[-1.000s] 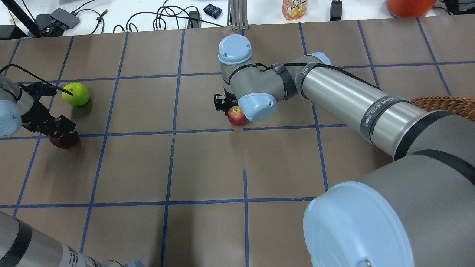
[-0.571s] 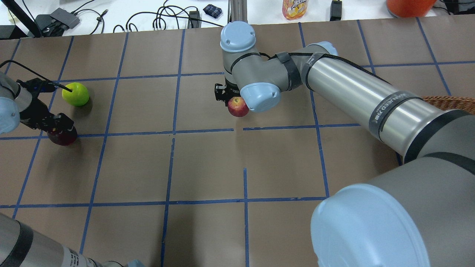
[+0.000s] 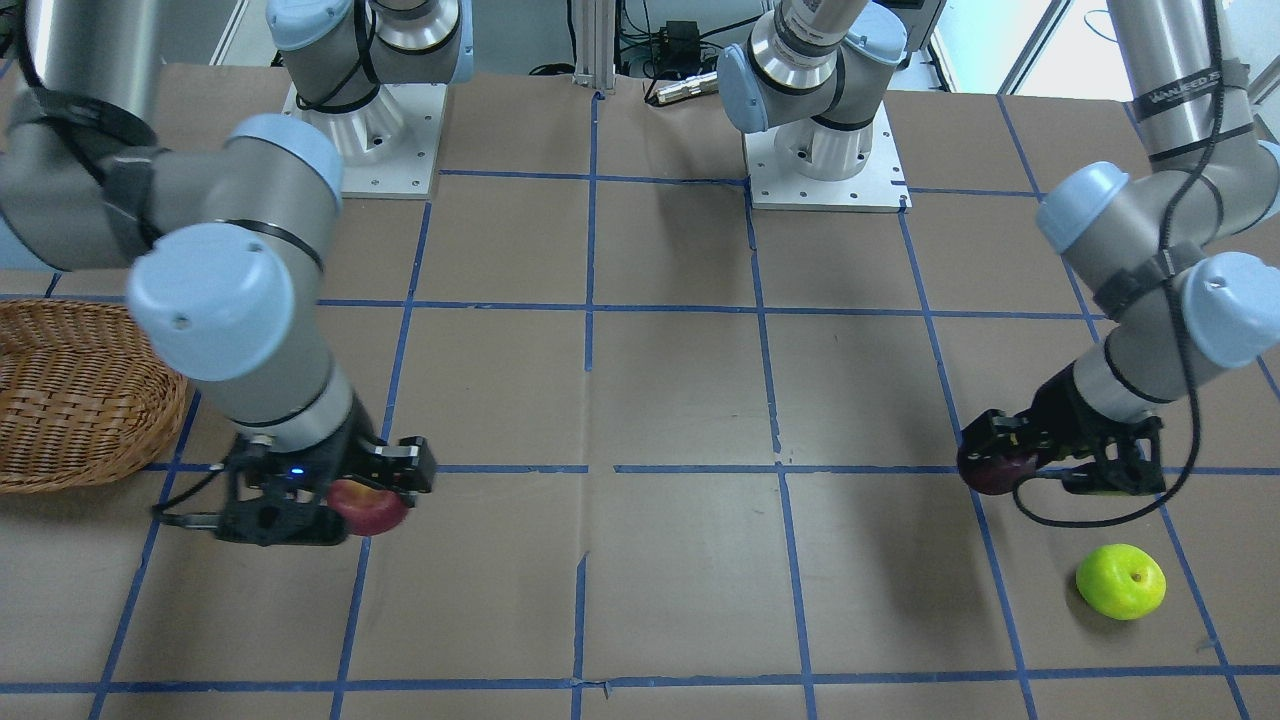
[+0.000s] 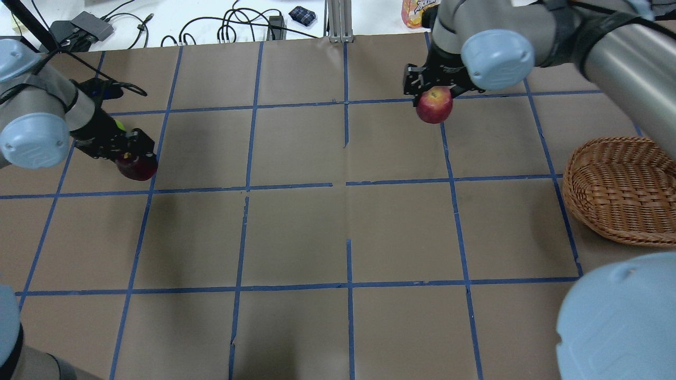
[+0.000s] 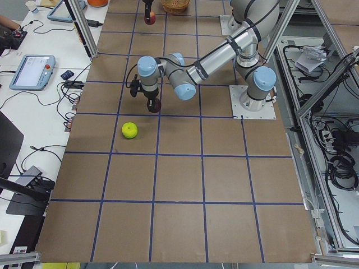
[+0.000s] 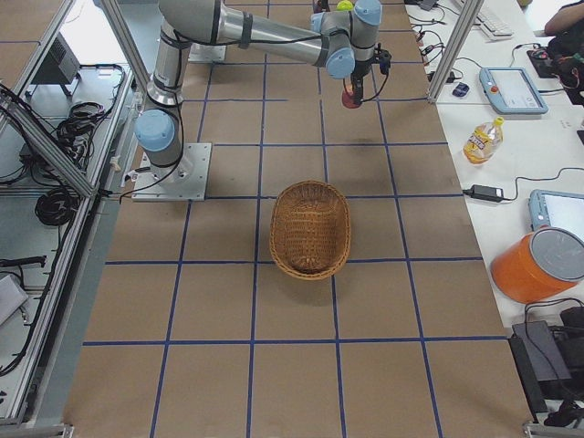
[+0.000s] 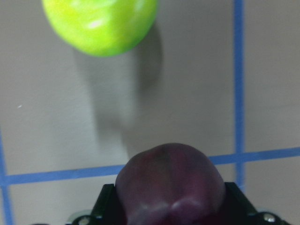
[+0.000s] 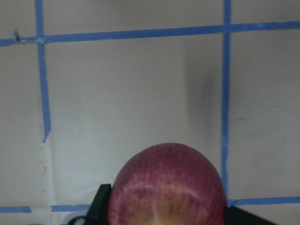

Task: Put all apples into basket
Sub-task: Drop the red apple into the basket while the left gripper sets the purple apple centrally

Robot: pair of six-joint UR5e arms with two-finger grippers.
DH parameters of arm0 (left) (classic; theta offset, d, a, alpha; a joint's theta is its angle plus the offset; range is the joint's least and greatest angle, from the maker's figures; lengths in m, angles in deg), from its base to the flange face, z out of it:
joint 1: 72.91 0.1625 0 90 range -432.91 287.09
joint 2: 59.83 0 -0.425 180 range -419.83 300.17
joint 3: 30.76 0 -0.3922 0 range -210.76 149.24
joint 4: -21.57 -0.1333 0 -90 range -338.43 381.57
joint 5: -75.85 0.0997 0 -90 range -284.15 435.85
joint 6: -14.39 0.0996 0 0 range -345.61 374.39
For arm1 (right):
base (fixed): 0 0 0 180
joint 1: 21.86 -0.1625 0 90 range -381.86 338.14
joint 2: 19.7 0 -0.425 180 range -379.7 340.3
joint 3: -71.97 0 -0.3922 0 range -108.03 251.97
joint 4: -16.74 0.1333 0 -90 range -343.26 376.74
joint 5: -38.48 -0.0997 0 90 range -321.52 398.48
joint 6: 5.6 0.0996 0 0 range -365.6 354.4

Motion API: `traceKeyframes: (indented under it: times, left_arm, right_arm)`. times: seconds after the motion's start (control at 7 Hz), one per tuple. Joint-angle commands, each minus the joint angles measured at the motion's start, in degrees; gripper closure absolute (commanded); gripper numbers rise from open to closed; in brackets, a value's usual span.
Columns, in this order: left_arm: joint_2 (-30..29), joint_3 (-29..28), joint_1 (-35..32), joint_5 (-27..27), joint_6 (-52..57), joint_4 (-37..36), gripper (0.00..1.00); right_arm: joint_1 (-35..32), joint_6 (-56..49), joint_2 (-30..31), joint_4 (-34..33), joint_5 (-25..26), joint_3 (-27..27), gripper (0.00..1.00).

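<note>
My left gripper should release the dark maroon apple, still held off the table, in the middle of the table (image 3: pixel 626 492), beside the small gap in the crosswise blue line.
My right gripper (image 4: pixel 433 96) is shut on the red apple (image 4: pixel 434 105) and holds it above the table, left of the wicker basket (image 4: pixel 618 190). The front view shows this apple (image 3: pixel 368 506) lifted, right of the basket (image 3: pixel 70 400). My left gripper (image 4: pixel 134 158) is shut on the dark maroon apple (image 4: pixel 137 166) and holds it off the table, as the front view (image 3: pixel 995 470) also shows. The green apple (image 3: pixel 1120 581) lies on the table just beyond it and shows in the left wrist view (image 7: pixel 101 23). The basket holds nothing.
A yellow drink bottle (image 6: pixel 481 140), an orange bucket (image 6: pixel 538 265), tablets and cables lie on the white bench past the table's far edge. The two arm bases (image 3: pixel 820 150) stand at the robot's side of the table.
Both grippers have lifted their apples off the table. The right arm has swung right and further away with the red apple. The left arm has moved right and forward with the maroon apple.
</note>
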Motion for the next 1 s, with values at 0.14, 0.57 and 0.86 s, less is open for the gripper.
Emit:
traceKeyframes:
  times: [0.14, 0.57, 0.86]
  left_arm:
    - [-2.63, -0.6, -23.74, -1.25, -33.74, -10.41, 0.7]
    - [-7.9, -0.6, -34.42, -1.16, -47.24, -18.72, 0.7]
    - [-10.19, -1.65, -36.72, -1.69, -49.72, -21.37, 0.68]
  right_arm:
    - [20.52, -26.26, 6.9, 8.63, 0.37, 1.77, 0.61]
    - [39.96, -52.13, 5.86, 3.66, -0.6, 7.65, 0.62]
    - [46.39, -58.85, 1.4, -3.43, -0.6, 10.9, 0.62]
